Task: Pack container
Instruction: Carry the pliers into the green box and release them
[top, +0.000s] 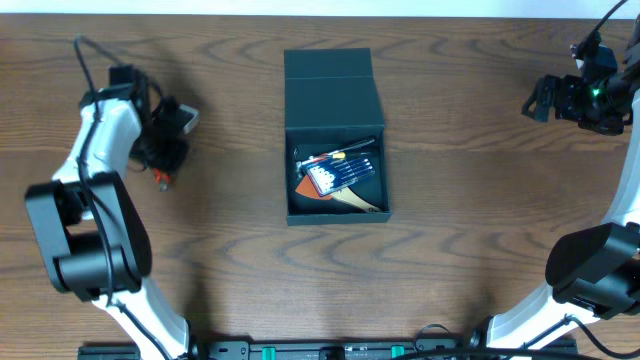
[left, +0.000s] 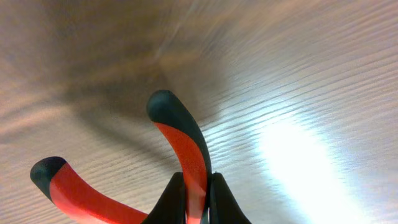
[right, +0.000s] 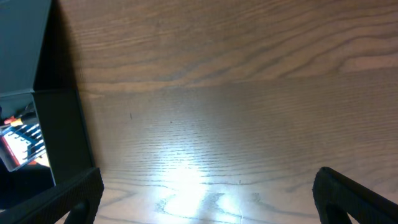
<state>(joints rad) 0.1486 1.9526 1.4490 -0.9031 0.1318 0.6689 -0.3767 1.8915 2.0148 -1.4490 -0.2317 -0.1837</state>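
The robot will use its left gripper to put the pliers down on top of the small set of screwdrivers (top: 328, 181) in the container.
The container (top: 328, 88) is a dark teal-grey box in the middle of the table, its flap lid folded back. Inside lie a small set of screwdrivers (top: 338, 172) and other orange and black tools. My left gripper (top: 160, 165) hangs at the far left, over the wood. In the left wrist view it (left: 198, 200) is shut on one red-and-black handle of a pair of pliers (left: 185, 146); the other handle curves away to the left. My right gripper (top: 543, 99) is at the far right and stands open and empty (right: 208, 199). The container's wall (right: 59, 137) shows at the left of the right wrist view.
The table is brown wood grain. The two arm bases stand at the front corners, left (top: 90, 240) and right (top: 590, 265). A black cable (top: 95, 55) runs off the left arm.
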